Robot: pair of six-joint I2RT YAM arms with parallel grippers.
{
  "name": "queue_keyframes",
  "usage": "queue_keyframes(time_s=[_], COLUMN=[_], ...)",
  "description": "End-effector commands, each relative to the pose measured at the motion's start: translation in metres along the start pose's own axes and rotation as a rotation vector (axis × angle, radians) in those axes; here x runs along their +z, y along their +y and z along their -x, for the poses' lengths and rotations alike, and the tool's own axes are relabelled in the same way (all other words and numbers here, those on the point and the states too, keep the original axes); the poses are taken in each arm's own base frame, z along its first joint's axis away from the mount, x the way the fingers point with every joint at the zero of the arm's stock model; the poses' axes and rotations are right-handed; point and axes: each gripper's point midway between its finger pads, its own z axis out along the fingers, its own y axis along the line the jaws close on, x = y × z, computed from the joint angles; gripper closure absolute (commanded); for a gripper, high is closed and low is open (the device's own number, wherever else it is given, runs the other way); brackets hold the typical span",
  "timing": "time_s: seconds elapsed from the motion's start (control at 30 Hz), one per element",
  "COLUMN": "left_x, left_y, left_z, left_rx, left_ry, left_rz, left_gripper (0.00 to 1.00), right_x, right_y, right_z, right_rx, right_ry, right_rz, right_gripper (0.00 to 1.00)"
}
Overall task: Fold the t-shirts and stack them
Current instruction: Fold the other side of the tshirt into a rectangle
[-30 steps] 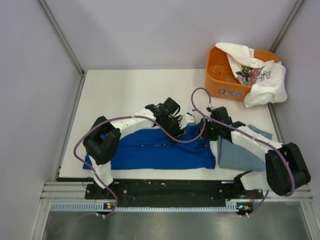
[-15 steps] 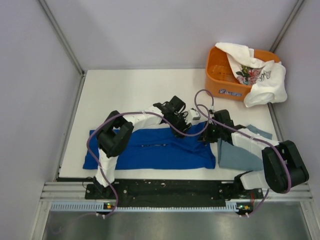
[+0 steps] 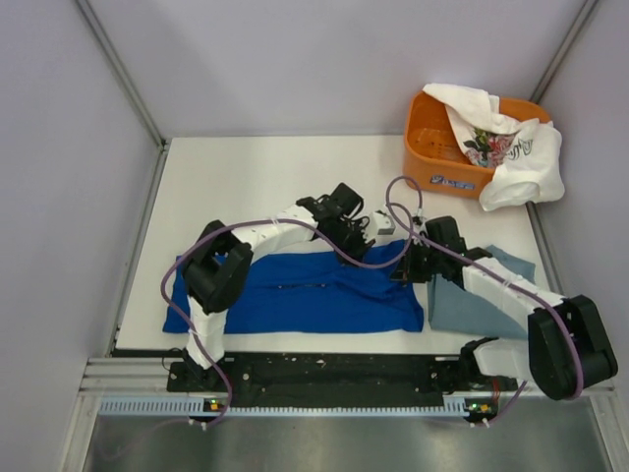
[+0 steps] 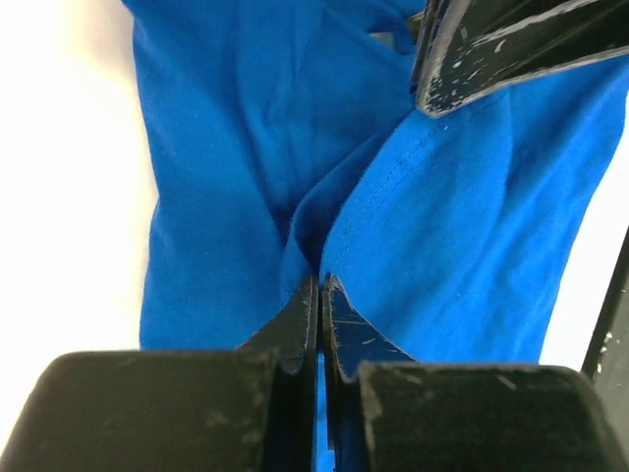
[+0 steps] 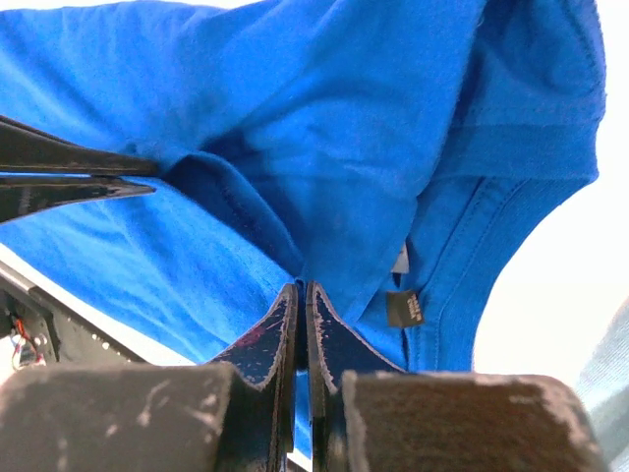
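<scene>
The blue t-shirt puffs loosely between my close grippers, so my right gripper needs to open and pinch the cloth farther from my left gripper (image 3: 403, 301).
The royal-blue t-shirt (image 3: 295, 290) lies folded in a long strip across the near half of the table. My left gripper (image 3: 360, 239) is in the strip's right part, in from its edges, shut on a pinched fold of blue cloth (image 4: 393, 197). My right gripper (image 3: 407, 267) is just to its right, near the collar, and is shut on the same blue shirt (image 5: 295, 118); a dark neck label (image 5: 403, 307) hangs beside its fingers. The grey-blue t-shirt (image 3: 470, 307) lies folded at the near right, partly under my right arm. The white floral t-shirt (image 3: 511, 147) drapes over the basket.
The orange plastic basket (image 3: 428, 162) stands at the far right corner. Bare white table (image 3: 256, 177) stretches behind the blue shirt. Grey walls close in on the left, far and right sides. The two grippers are close together.
Both grippers have closed on a fold inside the blue shirt's right part. The left gripper moved a little right and down onto the cloth; the right arm has straightened slightly.
</scene>
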Motion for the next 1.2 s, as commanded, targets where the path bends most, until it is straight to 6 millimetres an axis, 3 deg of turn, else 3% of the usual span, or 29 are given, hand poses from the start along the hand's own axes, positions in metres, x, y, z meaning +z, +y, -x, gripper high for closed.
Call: queue_keyframes(time_s=[0.0, 0.13, 0.33, 0.5, 0.6, 0.77, 0.87, 0.97, 1.17], left_x=[-0.036, -0.042, -0.05, -0.049, -0.046, -0.041, -0.039, -0.037, -0.035], left_y=[-0.02, -0.036, -0.071, -0.082, -0.086, -0.075, -0.033, -0.014, 0.01], left_z=[0.03, 0.022, -0.012, -0.035, -0.039, -0.033, -0.016, -0.013, -0.021], left_rx=[0.103, 0.112, 0.149, 0.157, 0.147, 0.141, 0.081, 0.037, -0.018], left_ry=[-0.095, -0.078, -0.063, -0.038, -0.034, -0.052, -0.07, -0.073, -0.062], left_rz=[-0.028, -0.093, -0.212, -0.255, -0.281, -0.227, 0.002, 0.084, 0.221], left_gripper=[1.0, 1.0, 1.0, 1.0, 1.0, 1.0, 1.0, 1.0, 1.0], right_x=[-0.013, -0.023, -0.035, -0.037, -0.037, -0.029, -0.015, -0.008, 0.012], right_y=[0.007, 0.02, 0.035, 0.048, 0.048, 0.035, 0.025, 0.025, 0.015], right_z=[-0.012, -0.026, -0.06, -0.087, -0.089, -0.057, -0.018, 0.011, 0.037], right_rx=[-0.028, -0.023, -0.022, -0.026, -0.026, -0.058, -0.046, -0.092, -0.163], right_ry=[0.032, 0.09, 0.201, 0.297, 0.296, 0.156, 0.03, -0.059, -0.083], right_rz=[0.054, 0.12, 0.174, 0.215, 0.212, 0.109, 0.066, 0.04, -0.028], right_gripper=[1.0, 1.0, 1.0, 1.0, 0.98, 0.98, 0.98, 0.97, 0.96])
